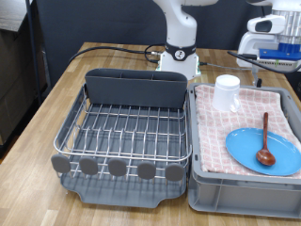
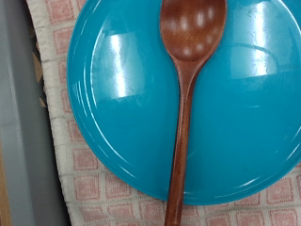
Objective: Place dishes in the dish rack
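Next, I move my gripper to the middle of the wooden spoon's handle (image 1: 265,130) (image 2: 178,168), above the light-blue plate, and close it there.
The round light-blue plate (image 1: 245,149) lies on pink-checked cloth in a grey crate (image 1: 205,191) at the exterior view's right. The dark reddish-brown wooden spoon (image 1: 266,141) lies on the plate, bowl towards the view's bottom. The white mug (image 1: 227,92) stands at the crate's far end. The silver wire dish rack (image 1: 127,132) on its dark grey tray is at the left and holds no dishes. The wrist view looks straight down on the plate (image 2: 118,94) and spoon (image 2: 185,104) from close above. No gripper fingers show in the wrist view.
The rack has a grey cutlery bin (image 1: 136,87) at its back and round grey discs (image 1: 118,168) along its front. The robot base (image 1: 177,58) stands behind the rack on the wooden table (image 1: 38,122). The crate's grey wall (image 2: 14,122) shows beside the cloth (image 2: 85,188).
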`<state>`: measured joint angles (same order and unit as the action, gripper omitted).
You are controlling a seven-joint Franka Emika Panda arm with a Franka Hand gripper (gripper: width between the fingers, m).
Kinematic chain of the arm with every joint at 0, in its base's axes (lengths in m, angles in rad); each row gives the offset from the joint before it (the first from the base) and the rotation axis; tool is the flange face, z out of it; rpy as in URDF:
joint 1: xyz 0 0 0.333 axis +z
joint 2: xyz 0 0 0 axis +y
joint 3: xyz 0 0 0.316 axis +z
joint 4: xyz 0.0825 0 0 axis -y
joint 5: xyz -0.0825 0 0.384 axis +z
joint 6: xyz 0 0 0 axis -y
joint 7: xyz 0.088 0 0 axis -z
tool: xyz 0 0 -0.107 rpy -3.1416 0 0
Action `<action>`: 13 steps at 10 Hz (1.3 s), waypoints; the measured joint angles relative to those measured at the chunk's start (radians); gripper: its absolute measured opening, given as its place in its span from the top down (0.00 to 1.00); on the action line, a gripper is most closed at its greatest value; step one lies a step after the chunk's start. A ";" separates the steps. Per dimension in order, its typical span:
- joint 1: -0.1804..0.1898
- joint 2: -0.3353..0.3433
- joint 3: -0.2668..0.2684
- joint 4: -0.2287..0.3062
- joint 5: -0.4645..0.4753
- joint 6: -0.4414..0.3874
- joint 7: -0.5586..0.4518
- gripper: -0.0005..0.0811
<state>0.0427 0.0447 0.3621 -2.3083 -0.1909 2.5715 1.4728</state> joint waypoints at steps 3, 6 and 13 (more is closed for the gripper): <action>0.000 0.004 -0.001 0.000 -0.037 -0.007 0.018 0.01; 0.003 0.054 -0.008 -0.006 -0.137 0.028 0.135 0.01; 0.015 0.173 -0.030 -0.008 -0.326 0.142 0.321 0.01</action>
<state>0.0582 0.2178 0.3319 -2.3164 -0.5167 2.7131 1.7935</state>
